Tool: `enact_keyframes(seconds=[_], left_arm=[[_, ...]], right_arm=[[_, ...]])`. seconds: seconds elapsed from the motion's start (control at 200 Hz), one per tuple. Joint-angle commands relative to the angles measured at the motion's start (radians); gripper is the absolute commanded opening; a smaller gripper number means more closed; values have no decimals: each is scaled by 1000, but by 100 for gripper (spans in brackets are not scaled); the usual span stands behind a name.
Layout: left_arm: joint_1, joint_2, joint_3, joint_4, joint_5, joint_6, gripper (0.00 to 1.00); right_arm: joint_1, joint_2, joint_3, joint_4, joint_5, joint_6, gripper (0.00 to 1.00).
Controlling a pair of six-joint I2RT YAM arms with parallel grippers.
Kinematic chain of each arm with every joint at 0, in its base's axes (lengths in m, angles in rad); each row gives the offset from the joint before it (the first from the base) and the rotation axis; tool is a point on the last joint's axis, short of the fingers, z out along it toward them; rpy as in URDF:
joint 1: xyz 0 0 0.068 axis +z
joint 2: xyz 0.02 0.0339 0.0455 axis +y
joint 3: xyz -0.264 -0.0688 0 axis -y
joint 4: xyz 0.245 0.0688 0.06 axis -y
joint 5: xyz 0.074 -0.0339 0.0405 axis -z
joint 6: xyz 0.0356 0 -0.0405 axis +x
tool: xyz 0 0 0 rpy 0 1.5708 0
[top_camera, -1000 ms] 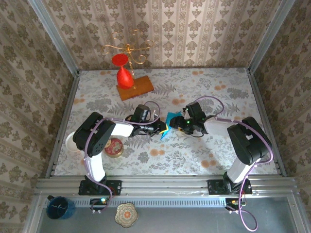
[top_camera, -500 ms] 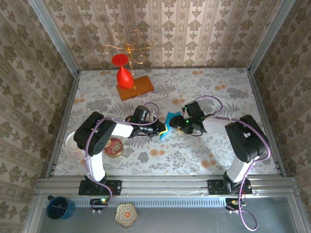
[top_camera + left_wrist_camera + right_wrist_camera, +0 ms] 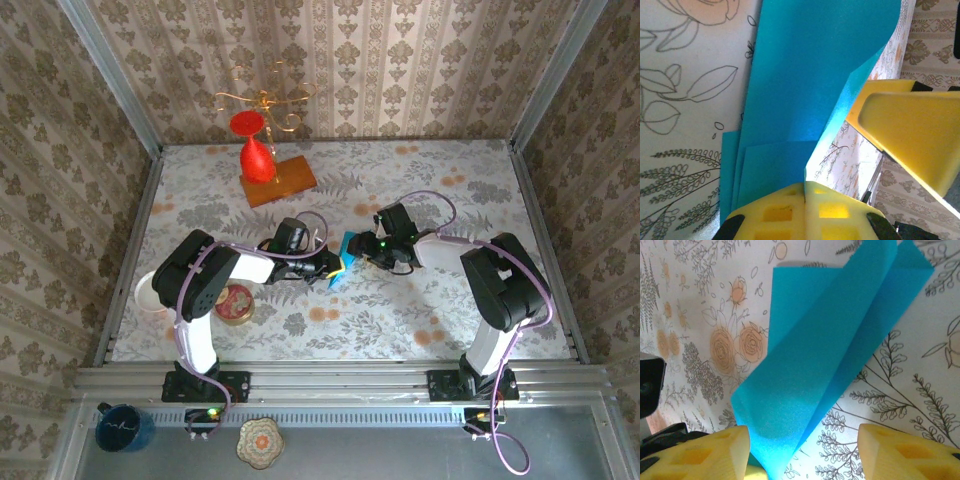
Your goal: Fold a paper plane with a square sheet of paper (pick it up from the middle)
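Note:
My left gripper needs to open and pinch the stacked layers nearer their lower end (image 3: 731, 200), because it is pinching the edge of the raised flap while those layers lie outside its fingers.
The teal-blue sheet of paper (image 3: 345, 256) is folded into long overlapping flaps and stands partly lifted off the flowered table (image 3: 420, 320) near its middle. My left gripper (image 3: 805, 197) is shut on the paper's (image 3: 805, 75) lower edge, yellow fingers pressed together; from above it (image 3: 333, 266) sits at the paper's left. My right gripper (image 3: 802, 455) is open, the folded paper (image 3: 830, 350) rising between its fingers (image 3: 700, 455), nearer the left one. From above, the right gripper (image 3: 358, 249) is at the paper's right side. Both right fingers (image 3: 910, 135) show in the left wrist view.
A red glass (image 3: 256, 152) hangs upside down over an orange wooden block (image 3: 279, 181) at the back left, from a gold wire stand (image 3: 262, 100). A round tin (image 3: 236, 304) and a white dish (image 3: 148, 292) lie by the left arm. Wallpapered walls border the table.
The right gripper has edged left toward the paper and its jaws have narrowed slightly. The left gripper holds the paper in the same place.

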Motion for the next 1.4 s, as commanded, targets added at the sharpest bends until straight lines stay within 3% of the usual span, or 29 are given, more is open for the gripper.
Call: enact_keyframes(seconds=[0.0,0.395,0.82,1.045,1.395], left_arm=[[11,13,-13,17,15,-10,0],[13,14,-19,20,14,-12,0],[15,-38,-21,-57,-15,41,24],[16,-129,-19,-191,-61,104,37],[-43,-221,28,-468,-261,285,52]], right_arm=[[8,19,38,-66,54,-22,60],[47,138,137,-220,162,-39,56],[89,215,191,-336,267,-41,53],[94,226,198,-340,266,-39,53],[96,245,207,-348,263,-24,53]])
